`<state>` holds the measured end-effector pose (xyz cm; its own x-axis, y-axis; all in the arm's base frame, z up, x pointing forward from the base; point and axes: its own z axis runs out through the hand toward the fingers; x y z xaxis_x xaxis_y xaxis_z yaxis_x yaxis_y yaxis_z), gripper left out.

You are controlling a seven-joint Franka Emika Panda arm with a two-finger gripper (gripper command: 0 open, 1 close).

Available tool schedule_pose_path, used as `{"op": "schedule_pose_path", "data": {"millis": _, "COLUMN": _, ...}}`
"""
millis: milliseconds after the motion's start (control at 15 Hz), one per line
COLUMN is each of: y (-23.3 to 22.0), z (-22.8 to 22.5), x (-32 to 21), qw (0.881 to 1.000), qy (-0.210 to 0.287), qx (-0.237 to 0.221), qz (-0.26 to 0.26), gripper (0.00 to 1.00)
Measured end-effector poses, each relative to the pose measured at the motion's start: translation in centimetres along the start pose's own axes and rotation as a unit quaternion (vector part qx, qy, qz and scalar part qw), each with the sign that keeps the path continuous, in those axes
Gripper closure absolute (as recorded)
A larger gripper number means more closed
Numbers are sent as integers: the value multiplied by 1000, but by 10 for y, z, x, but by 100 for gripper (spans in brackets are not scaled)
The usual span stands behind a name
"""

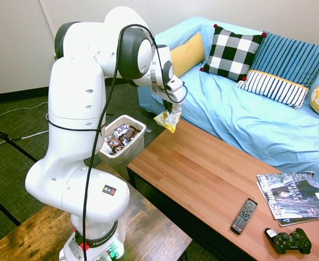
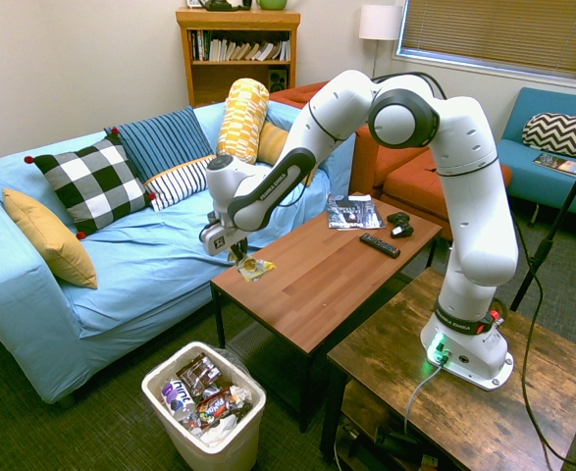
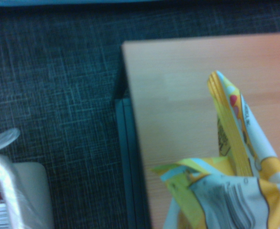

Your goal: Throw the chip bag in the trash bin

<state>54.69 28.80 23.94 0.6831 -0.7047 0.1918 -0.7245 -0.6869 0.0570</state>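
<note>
I will release the chip bag from my gripper so that it is left on top of the dark wrappers inside the trash bin [image 2: 211, 372].
My gripper [image 1: 173, 107] is shut on the chip bag [image 1: 168, 119], a wrinkly yellow and silver foil bag that hangs below the fingers. In the second exterior view the gripper [image 2: 239, 254] holds the chip bag [image 2: 256, 266] just above the corner of the wooden coffee table [image 2: 317, 285] nearest the sofa. The trash bin [image 1: 129, 156], white with a clear liner, stands on the carpet beside that end of the table, lower than the bag and apart from it. The trash bin [image 2: 231, 447] holds several dark wrappers. In the wrist view the chip bag [image 3: 225, 186] shows over the table corner [image 3: 178, 86].
A remote [image 1: 244, 215], a black game controller [image 1: 288, 241] and magazines [image 1: 292, 197] lie at the table's far end. The blue sofa [image 1: 257, 119] with pillows runs along the table's far side. A darker wooden side table [image 2: 445, 412] bears the arm.
</note>
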Motion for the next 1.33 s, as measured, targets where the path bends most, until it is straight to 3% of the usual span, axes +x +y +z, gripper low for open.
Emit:
{"op": "schedule_pose_path", "data": {"millis": 400, "y": -32, "z": 12, "x": -177, "qw": 992, "qy": 41, "qx": -21, "qz": -114, "gripper": 100}}
{"op": "schedule_pose_path", "data": {"millis": 733, "y": -55, "z": 16, "x": -258, "qw": 985, "qy": 51, "qx": -21, "qz": -161, "gripper": 100}}
{"op": "schedule_pose_path", "data": {"millis": 800, "y": -57, "z": 20, "x": -267, "qw": 985, "qy": 50, "qx": -21, "qz": -166, "gripper": 0}}
{"op": "schedule_pose_path", "data": {"millis": 1000, "y": -61, "z": 25, "x": -272, "qw": 980, "qy": 49, "qx": -20, "qz": -191, "gripper": 0}}
{"op": "schedule_pose_path", "data": {"millis": 1333, "y": -68, "z": 20, "x": -264, "qw": 981, "qy": 45, "qx": -15, "qz": -187, "gripper": 0}}
